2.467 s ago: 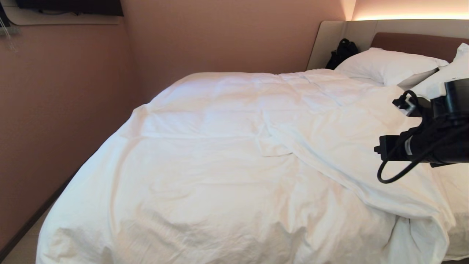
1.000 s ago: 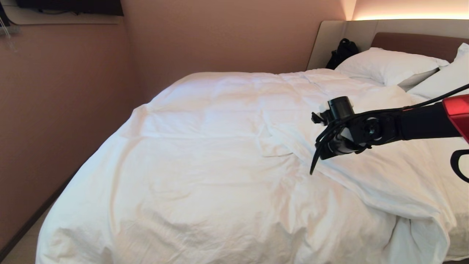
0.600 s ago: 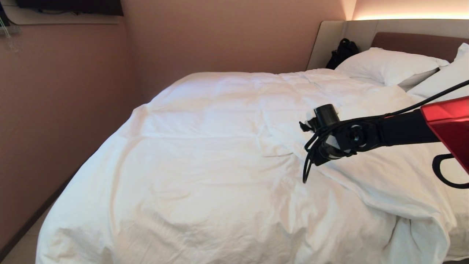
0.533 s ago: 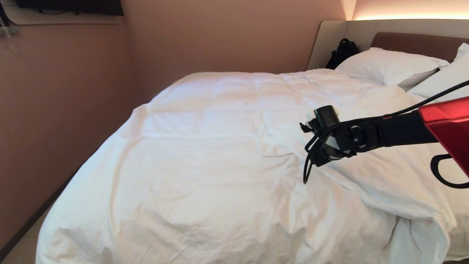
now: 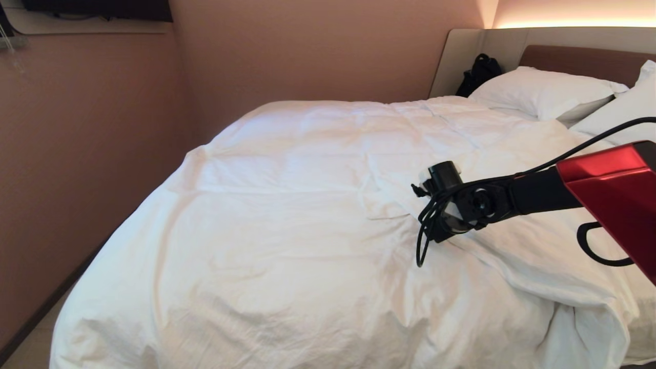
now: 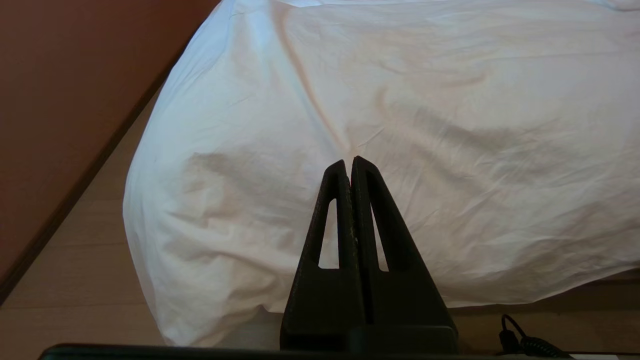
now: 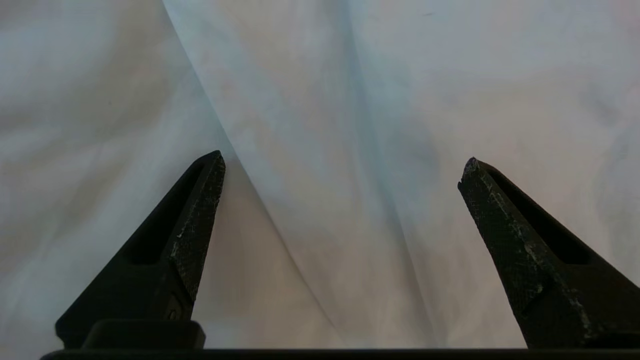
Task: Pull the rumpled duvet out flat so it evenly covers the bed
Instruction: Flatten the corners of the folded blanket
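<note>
My right gripper will grab the crease at the folded-back flap's corner (image 5: 444,240) (image 7: 342,222), to pull the white duvet out flat.
The white duvet (image 5: 287,215) lies wrinkled over the bed (image 5: 579,59), and a flap of it is folded back on the right side (image 5: 512,256). My right arm (image 5: 528,195) reaches in from the right, its wrist low over the corner of that flap. In the right wrist view the right gripper (image 7: 342,160) is open wide, close above a crease of the duvet (image 7: 300,150), holding nothing. My left gripper (image 6: 348,161) is shut and empty, held up above the duvet's foot corner (image 6: 225,215).
Two white pillows (image 5: 543,89) lean at the headboard, with a black bag (image 5: 479,72) beside them. A pink wall (image 5: 92,154) runs close along the bed's far side. Wood floor (image 6: 65,280) shows by the foot corner.
The right arm has swung in from the right edge over the duvet and sunk toward the folded flap. The duvet has not moved.
</note>
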Tool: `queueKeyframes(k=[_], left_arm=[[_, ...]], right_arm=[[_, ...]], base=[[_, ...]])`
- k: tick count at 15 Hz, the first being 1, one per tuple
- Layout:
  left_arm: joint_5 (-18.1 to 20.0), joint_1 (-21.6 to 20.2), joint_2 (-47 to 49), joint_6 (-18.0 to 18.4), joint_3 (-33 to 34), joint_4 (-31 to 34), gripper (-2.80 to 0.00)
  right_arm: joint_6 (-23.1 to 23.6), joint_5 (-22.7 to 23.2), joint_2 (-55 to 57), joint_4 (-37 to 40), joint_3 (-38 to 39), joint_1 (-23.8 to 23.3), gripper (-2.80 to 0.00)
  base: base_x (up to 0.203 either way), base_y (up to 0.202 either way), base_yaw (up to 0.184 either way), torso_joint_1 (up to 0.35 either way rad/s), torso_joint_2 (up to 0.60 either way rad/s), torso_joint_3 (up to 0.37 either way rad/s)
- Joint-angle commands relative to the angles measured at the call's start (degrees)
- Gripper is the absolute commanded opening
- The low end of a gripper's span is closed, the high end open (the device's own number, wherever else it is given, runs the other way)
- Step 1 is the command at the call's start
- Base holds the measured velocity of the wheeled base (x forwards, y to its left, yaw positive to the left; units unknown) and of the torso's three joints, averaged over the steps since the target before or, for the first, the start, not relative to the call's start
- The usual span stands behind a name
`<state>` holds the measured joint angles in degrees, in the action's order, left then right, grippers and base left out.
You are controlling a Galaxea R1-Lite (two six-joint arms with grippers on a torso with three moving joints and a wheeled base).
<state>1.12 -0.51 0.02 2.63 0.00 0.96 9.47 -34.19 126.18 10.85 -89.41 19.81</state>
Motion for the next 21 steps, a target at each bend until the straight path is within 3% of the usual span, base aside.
queueKeyframes(k=[1,3,13,21], left_arm=[[0.0,0.0,0.0,0.0,0.0,0.0,-2.80],[0.0,0.0,0.0,0.0,0.0,0.0,-2.80],[0.0,0.0,0.0,0.0,0.0,0.0,-2.80],[0.0,0.0,0.0,0.0,0.0,0.0,-2.80]], right_arm=[[0.1,-0.2,1.0,-0.1,0.0,0.0,0.00],[0.2,-0.4,1.9,-0.4,-0.2,0.0,0.00],[0.4,-15.5,6.9,-2.9,-4.5,-1.7,0.00],[0.4,-18.7,8.1,-2.9,-6.6,-4.1,0.00]], base=[[0.000,0.000,0.000,0.000,0.00,0.000],[0.000,0.000,0.000,0.000,0.00,0.000],[0.000,0.000,0.000,0.000,0.00,0.000],[0.000,0.000,0.000,0.000,0.00,0.000]])
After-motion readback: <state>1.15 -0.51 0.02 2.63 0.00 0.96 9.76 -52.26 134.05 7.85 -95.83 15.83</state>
